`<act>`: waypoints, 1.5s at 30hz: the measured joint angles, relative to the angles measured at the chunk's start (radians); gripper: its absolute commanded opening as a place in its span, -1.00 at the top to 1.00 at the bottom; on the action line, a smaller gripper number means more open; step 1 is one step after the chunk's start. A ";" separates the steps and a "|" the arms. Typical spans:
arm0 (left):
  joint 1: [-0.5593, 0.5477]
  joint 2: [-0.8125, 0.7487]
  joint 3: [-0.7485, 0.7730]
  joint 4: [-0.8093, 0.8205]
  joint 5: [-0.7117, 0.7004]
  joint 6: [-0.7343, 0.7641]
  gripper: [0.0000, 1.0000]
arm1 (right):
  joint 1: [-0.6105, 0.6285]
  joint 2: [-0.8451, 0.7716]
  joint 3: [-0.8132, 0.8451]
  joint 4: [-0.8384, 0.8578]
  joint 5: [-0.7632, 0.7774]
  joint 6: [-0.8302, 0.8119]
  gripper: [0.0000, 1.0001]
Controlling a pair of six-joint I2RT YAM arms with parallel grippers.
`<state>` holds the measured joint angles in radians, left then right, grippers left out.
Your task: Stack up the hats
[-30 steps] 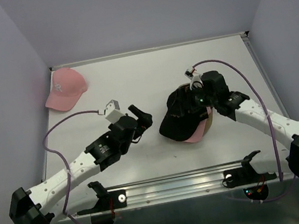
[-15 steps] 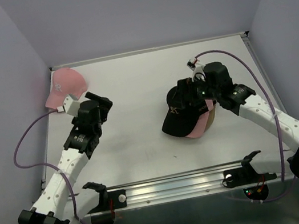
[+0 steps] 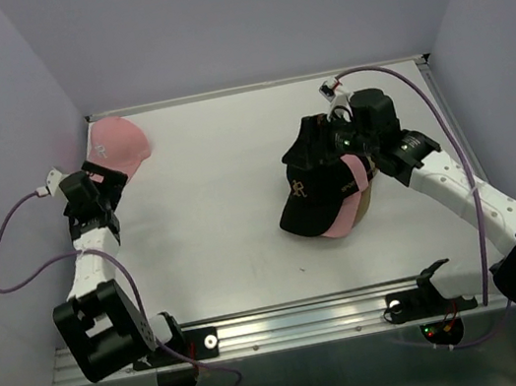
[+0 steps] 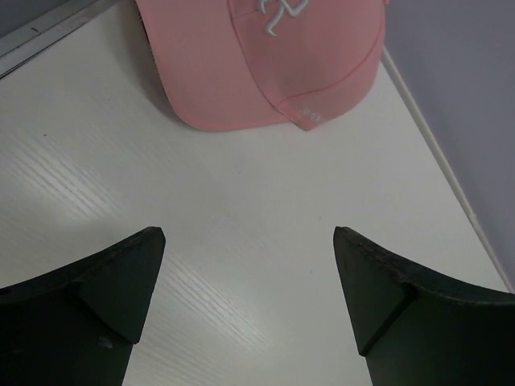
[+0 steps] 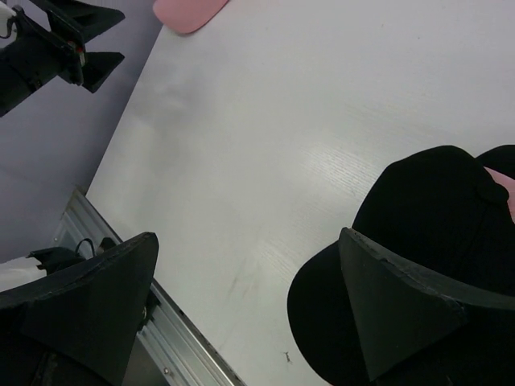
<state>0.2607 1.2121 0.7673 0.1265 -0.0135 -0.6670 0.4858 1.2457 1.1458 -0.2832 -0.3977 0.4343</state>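
Observation:
The robot's left gripper needs to next move to the pink hat's visor (image 3: pixel 123 170) (image 4: pixel 174 101) and close on its front edge, by the corner nearest that gripper.
A pink hat (image 3: pixel 115 144) with a white "R" lies at the table's far left corner; it fills the top of the left wrist view (image 4: pixel 265 64). My left gripper (image 3: pixel 111 175) is open and empty just short of its brim (image 4: pixel 248 241). A stack of hats sits at middle right: a black hat (image 3: pixel 312 201) on top, a pink one (image 3: pixel 348 221) and a tan one (image 3: pixel 369 199) showing beneath. My right gripper (image 3: pixel 308 149) is open and empty above the stack's far side (image 5: pixel 248 241). The black hat (image 5: pixel 434 209) lies under its right finger.
The white table (image 3: pixel 223 219) is walled on the left, right and back. A metal rail (image 3: pixel 301 320) runs along the near edge. The right wrist view shows the left gripper (image 5: pixel 72 44) and the pink hat's brim (image 5: pixel 189 12) far off.
My left arm has swung from the table's middle to the far left, up to the pink hat. My right gripper has drawn back a little over the stack; the black hat stays on top.

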 measured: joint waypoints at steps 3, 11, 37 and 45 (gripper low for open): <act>0.067 0.111 0.004 0.043 0.059 0.020 -0.98 | 0.000 0.008 0.005 0.000 0.026 0.000 -1.00; 0.171 0.335 0.117 0.178 0.179 0.034 -0.98 | 0.000 0.013 0.018 0.000 0.087 -0.010 -1.00; 0.200 0.627 0.248 0.381 0.077 0.091 -0.83 | 0.000 0.016 0.018 -0.005 0.182 -0.046 -1.00; 0.155 0.668 0.267 0.319 -0.008 0.051 -0.78 | 0.000 0.015 0.018 -0.010 0.192 -0.064 -1.00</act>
<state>0.4156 1.8801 1.0348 0.4450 -0.0212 -0.6163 0.4858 1.2610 1.1637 -0.2935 -0.2054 0.3706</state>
